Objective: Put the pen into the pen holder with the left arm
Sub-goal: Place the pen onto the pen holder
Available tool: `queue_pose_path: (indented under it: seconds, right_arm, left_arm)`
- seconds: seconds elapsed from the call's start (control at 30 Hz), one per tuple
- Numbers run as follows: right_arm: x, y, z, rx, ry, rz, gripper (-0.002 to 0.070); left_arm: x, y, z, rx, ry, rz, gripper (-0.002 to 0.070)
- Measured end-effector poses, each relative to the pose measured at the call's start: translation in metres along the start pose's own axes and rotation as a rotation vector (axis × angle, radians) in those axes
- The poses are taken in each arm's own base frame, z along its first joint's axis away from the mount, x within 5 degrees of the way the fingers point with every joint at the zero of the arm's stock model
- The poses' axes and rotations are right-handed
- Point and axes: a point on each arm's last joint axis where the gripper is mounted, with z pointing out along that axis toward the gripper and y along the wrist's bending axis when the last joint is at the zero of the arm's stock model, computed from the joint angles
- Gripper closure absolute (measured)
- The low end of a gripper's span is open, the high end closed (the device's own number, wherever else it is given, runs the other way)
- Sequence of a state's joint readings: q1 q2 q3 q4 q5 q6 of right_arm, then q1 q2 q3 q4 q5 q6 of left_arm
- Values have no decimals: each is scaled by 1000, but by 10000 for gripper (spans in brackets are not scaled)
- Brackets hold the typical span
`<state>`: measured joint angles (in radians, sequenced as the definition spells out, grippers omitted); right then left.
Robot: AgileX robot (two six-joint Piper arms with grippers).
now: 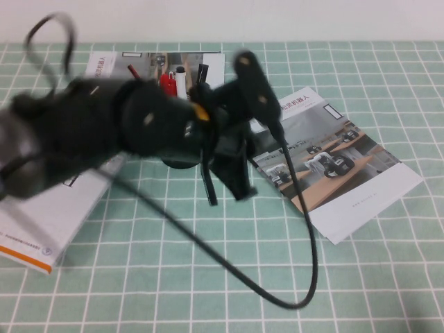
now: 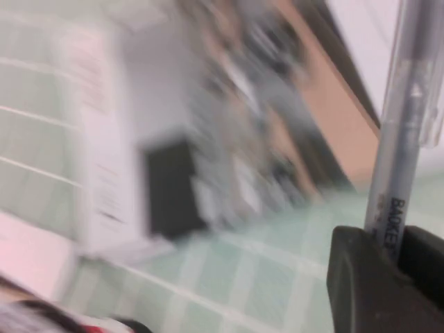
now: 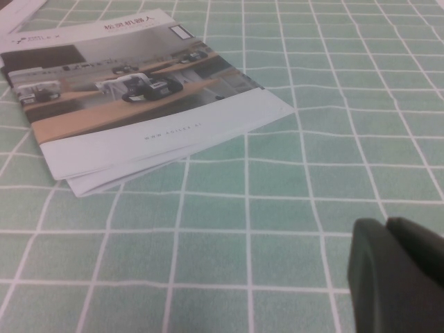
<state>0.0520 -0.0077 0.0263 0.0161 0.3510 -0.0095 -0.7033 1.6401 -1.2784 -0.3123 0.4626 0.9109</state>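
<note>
My left gripper should release the silver-grey pen inside the black pen holder, in among [image 1: 189,105] the black-capped markers.
My left gripper [image 2: 388,239] is shut on the thin silver-grey pen [image 2: 401,132], which stands up out of the fingers in the left wrist view. In the high view the left arm is motion-blurred and reaches across the table's middle, with the gripper [image 1: 232,177] hanging just right of the pen holder [image 1: 179,162]. The arm hides most of the black holder. White black-capped markers [image 1: 181,80] and a red pen [image 1: 167,82] stick out of its top. My right gripper [image 3: 386,227] is shut and empty, low over the green checked cloth, outside the high view.
A brochure [image 1: 340,166] lies right of the left gripper and also shows in the right wrist view [image 3: 139,104]. A white-and-orange booklet [image 1: 41,229] lies at the left. Another leaflet [image 1: 128,66] lies behind the holder. A black cable [image 1: 305,236] loops over the cloth.
</note>
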Motion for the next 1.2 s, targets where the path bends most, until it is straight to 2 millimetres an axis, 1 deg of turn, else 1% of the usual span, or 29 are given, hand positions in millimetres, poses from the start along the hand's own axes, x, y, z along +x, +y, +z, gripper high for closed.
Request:
queue_pose_path:
  seconds: [0.07, 0.1, 0.17, 0.23, 0.3, 0.37, 0.43, 0.57, 0.7, 0.9, 1.2]
  right_arm:
    - [0, 0, 0, 0, 0, 0, 696]
    - [0, 0, 0, 0, 0, 0, 696]
    - [0, 0, 0, 0, 0, 0, 696]
    - [0, 0, 0, 0, 0, 0, 696]
    - [0, 0, 0, 0, 0, 0, 696]
    - [0, 0, 0, 0, 0, 0, 696]
    - [0, 0, 0, 0, 0, 0, 696]
    - [0, 0, 0, 0, 0, 0, 696]
    - [0, 0, 0, 0, 0, 0, 696]
    - [0, 0, 0, 0, 0, 0, 696]
    - [0, 0, 0, 0, 0, 0, 696]
  left_arm:
    - [6, 2, -7, -122, -112, -111, 627]
    - [9, 8, -11, -220, -183, -182, 627]
    - [19, 19, -18, -371, -265, -325, 627]
    - [34, 32, -23, -500, -326, -480, 627]
    - [48, 45, -27, -573, -363, -578, 628]
    - [57, 54, -28, -598, -410, -676, 627]
    - [64, 62, -24, -605, -444, -713, 628]
    - [75, 68, -10, -602, -462, -742, 628]
    - [84, 65, 10, -570, -439, -731, 628]
    - [93, 62, 31, -554, -456, -726, 629]
    - [103, 62, 46, -567, -484, -745, 629]
